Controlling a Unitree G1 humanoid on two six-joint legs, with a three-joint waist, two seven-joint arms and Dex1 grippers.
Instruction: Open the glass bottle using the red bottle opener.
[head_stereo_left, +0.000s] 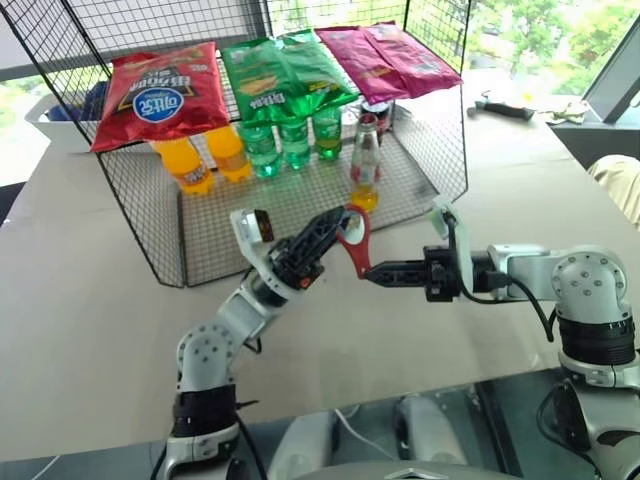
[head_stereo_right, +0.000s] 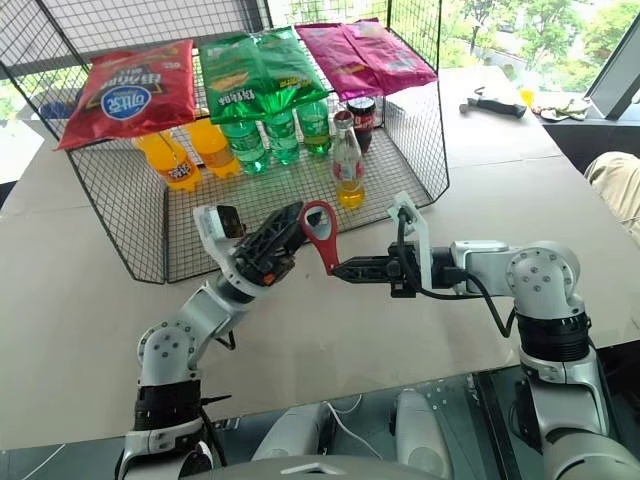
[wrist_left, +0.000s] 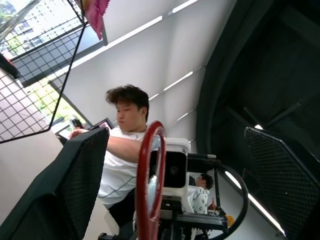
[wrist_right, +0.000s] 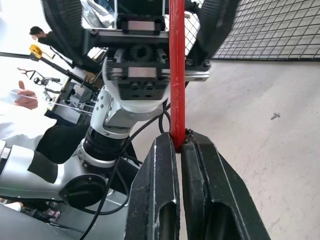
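Observation:
The robot's right gripper pinches just the tip of the bottle opener's handle, so the left gripper needs to hold the red bottle opener's ring head while the right gripper takes the handle deeper (head_stereo_left: 360, 259).
The glass bottle (head_stereo_left: 365, 165) stands upright on the floor of the wire rack (head_stereo_left: 440, 140), red-white label on it and yellow liquid at its base. In front of the rack, over the table, the red bottle opener (head_stereo_left: 359, 256) is held upright. My right gripper (head_stereo_left: 372, 272) is shut on the tip of its handle, seen up close in the right wrist view (wrist_right: 176, 75). The ring head (wrist_left: 142, 185) sits between the fingers of my left gripper (head_stereo_left: 325, 240), which is open, the fingers wide apart and clear of the ring on both sides.
Red (head_stereo_left: 160, 92), green (head_stereo_left: 285, 72) and magenta (head_stereo_left: 390, 55) chip bags lie on the rack's top. Orange bottles (head_stereo_left: 200, 160) and green bottles (head_stereo_left: 295, 140) stand behind the glass bottle. A black tool (head_stereo_left: 505, 108) lies far right. A person (wrist_left: 125, 150) sits beyond.

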